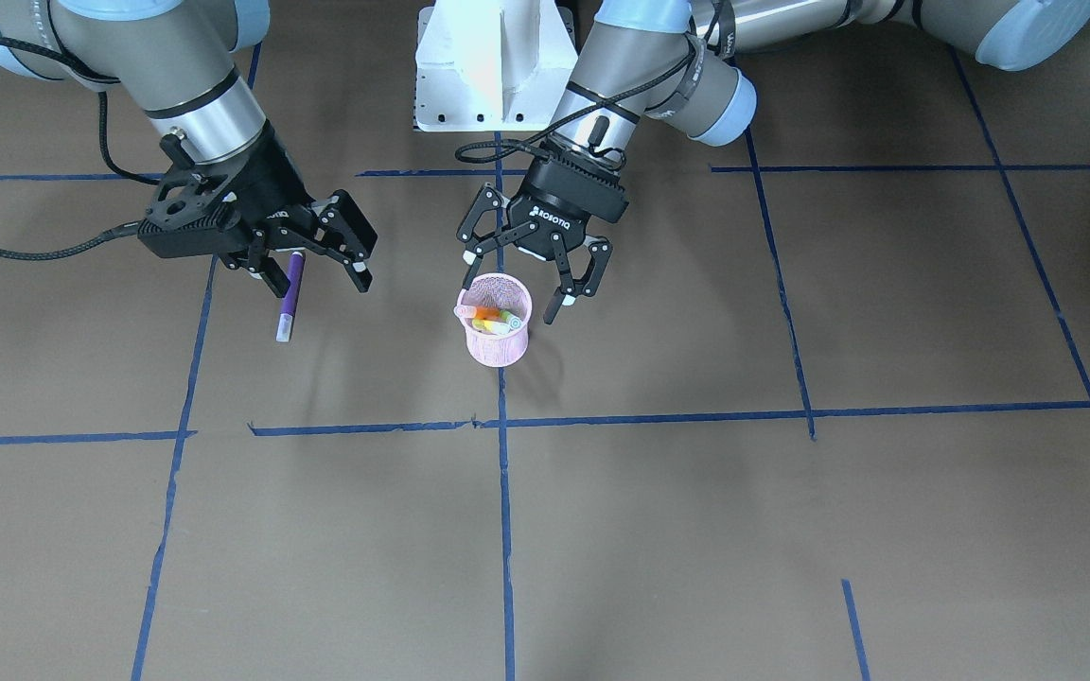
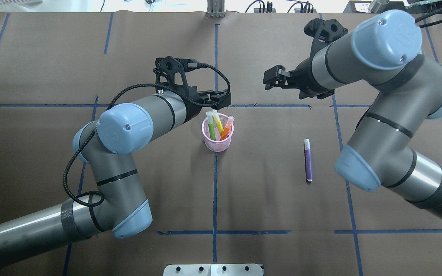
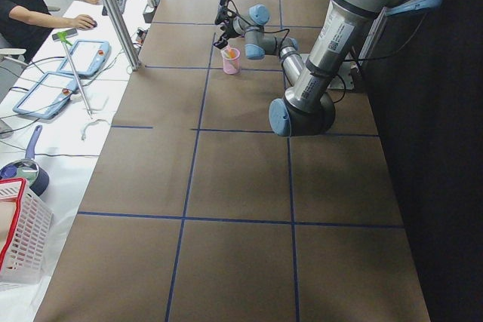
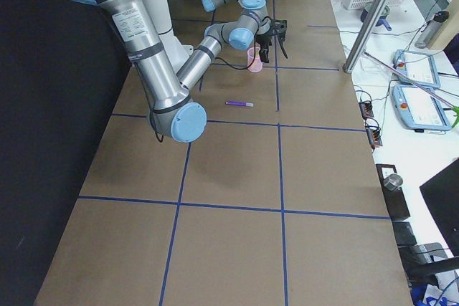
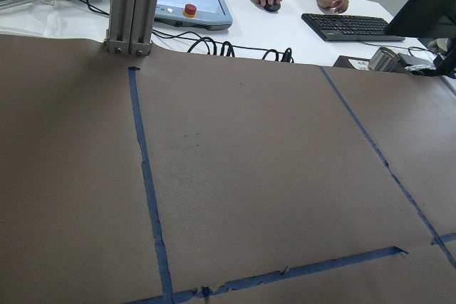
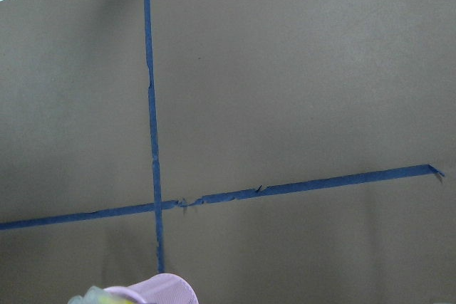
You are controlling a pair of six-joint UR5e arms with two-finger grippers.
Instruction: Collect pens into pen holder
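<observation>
The purple pen's middle (image 1: 291, 295), just behind its pale end, is the next place for my right gripper to go and close.
The pink mesh pen holder (image 1: 498, 345) stands mid-table, also in the overhead view (image 2: 217, 145). It holds a green pen (image 2: 211, 129), a yellow pen (image 2: 218, 122) and an orange pen (image 2: 226, 129), cap ends up. My left gripper (image 1: 512, 295) hangs open and empty just above the holder's far rim. The purple pen (image 2: 308, 160) lies flat on the table to the holder's right. My right gripper (image 1: 316, 279) is open and empty, raised above the table beyond the purple pen (image 1: 289, 293). The holder's rim (image 6: 157, 291) shows at the bottom of the right wrist view.
Brown paper with blue tape lines (image 2: 215, 191) covers the table. The white robot base (image 1: 496, 66) sits at the robot's edge. An operators' desk with a keyboard (image 5: 353, 25) and pendants lies beyond the far edge. A red-rimmed basket (image 3: 19, 235) stands at the left end.
</observation>
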